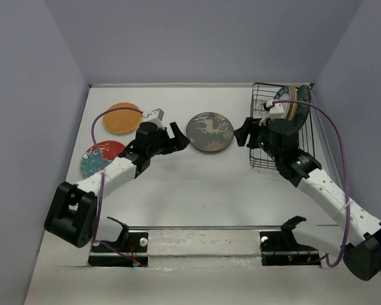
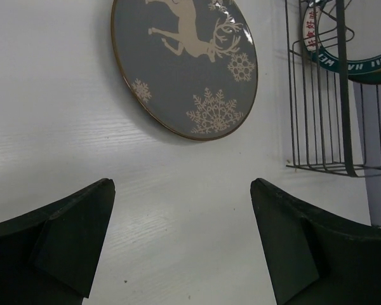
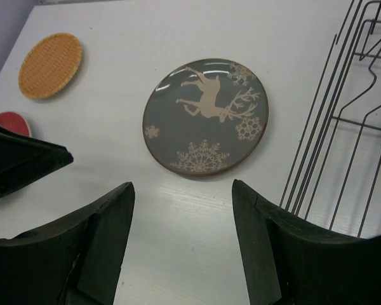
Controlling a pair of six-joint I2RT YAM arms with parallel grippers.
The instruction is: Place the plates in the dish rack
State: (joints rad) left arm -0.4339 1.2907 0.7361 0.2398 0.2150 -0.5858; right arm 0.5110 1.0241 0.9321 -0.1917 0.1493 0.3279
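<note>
My left gripper will grip the grey-brown plate's rim [image 1: 188,136] [image 2: 126,80] on the side by the deer's legs, facing away from the dish rack.
A grey-brown plate with a pale deer motif [image 1: 209,132] lies flat at the table's middle back; it also shows in the left wrist view [image 2: 184,63] and the right wrist view [image 3: 206,117]. An orange woven-look plate [image 1: 122,118] and a red-and-teal plate [image 1: 101,157] lie at the left. The black wire dish rack [image 1: 261,95] stands at the back right with plates [image 1: 292,101] upright in it. My left gripper [image 1: 178,140] is open and empty just left of the grey plate. My right gripper [image 1: 244,133] is open and empty between that plate and the rack.
The rack's wires [image 2: 343,95] are close on the right of the left wrist view, and also in the right wrist view [image 3: 309,127]. The orange plate [image 3: 51,65] and the left gripper's fingers [image 3: 19,159] show in the right wrist view. Grey walls enclose the table.
</note>
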